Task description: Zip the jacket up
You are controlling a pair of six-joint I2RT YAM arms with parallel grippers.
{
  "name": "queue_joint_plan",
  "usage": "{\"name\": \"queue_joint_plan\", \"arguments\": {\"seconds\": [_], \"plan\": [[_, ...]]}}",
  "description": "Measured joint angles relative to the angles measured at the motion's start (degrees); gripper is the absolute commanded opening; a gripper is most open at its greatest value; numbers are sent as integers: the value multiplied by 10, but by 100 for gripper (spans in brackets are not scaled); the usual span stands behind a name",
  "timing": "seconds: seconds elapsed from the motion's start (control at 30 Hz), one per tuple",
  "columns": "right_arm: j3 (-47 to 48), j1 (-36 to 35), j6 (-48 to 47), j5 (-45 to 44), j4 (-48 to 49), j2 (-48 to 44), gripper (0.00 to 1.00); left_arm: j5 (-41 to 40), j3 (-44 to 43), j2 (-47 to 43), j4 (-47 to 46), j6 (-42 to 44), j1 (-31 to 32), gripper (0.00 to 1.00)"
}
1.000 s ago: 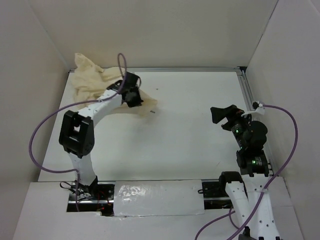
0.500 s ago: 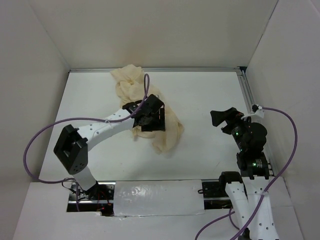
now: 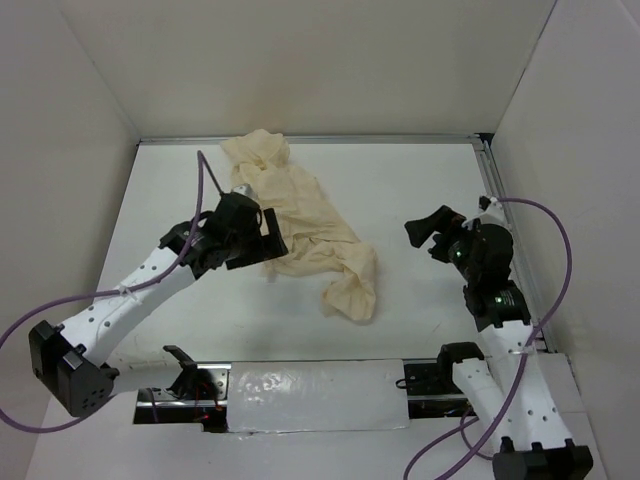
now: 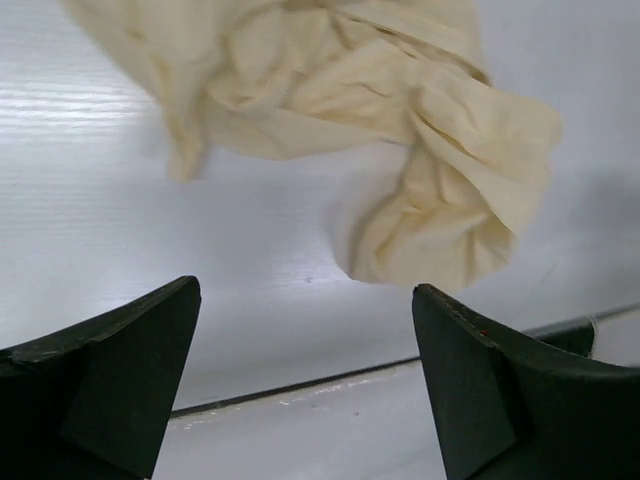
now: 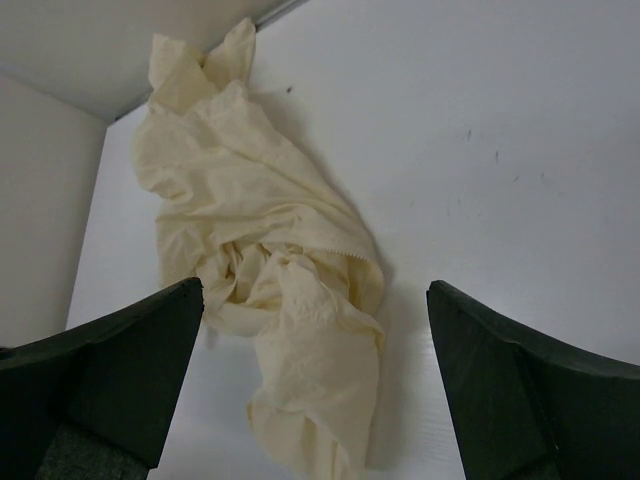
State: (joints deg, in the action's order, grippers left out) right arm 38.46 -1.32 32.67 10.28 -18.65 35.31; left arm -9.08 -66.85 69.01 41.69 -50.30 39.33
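Note:
The cream jacket's side edge [image 3: 262, 242] [image 4: 160, 88] beside my left gripper, midway along the heap and just behind the small pointed corner, is the next part that gripper should close on.
The cream jacket [image 3: 310, 225] lies crumpled in a long heap from the back rail to the table's middle, with no zipper pull showing. My left gripper [image 3: 262, 235] is at the heap's left edge, open and holding nothing. In the left wrist view the jacket [image 4: 400, 120] lies ahead of the open left gripper [image 4: 305, 290], apart from its fingers. My right gripper [image 3: 425, 232] hovers open to the right of the heap, a short gap away. In the right wrist view the jacket [image 5: 270, 270] sits beyond the open right gripper [image 5: 315, 288], and a toothed cloth edge [image 5: 345, 245] shows.
White walls enclose the table on three sides. A metal rail [image 3: 300, 138] runs along the back and another [image 3: 500, 200] along the right. A shiny plastic strip [image 3: 310, 398] lies between the arm bases. Purple cables loop beside each arm.
The left gripper dragged the jacket from the back-left corner to the middle, opened, let it go and drew back to the left. The right gripper shifted slightly left.

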Motion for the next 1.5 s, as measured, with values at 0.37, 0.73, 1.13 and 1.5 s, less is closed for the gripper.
{"name": "queue_joint_plan", "arguments": {"seconds": [0.37, 0.73, 1.13, 1.5], "plan": [[22, -211, 8, -129, 58, 253, 100, 50, 74, 17, -5, 10, -232, 99], [240, -251, -17, -187, 110, 569, 100, 142, 44, 184, -88, 53, -334, 99], [166, -309, -12, -144, 115, 609, 22, 193, 5, 253, -137, 69, -303, 99], [-60, -395, 80, -195, 56, 271, 68, 186, 15, 236, -132, 66, -237, 99]]}}
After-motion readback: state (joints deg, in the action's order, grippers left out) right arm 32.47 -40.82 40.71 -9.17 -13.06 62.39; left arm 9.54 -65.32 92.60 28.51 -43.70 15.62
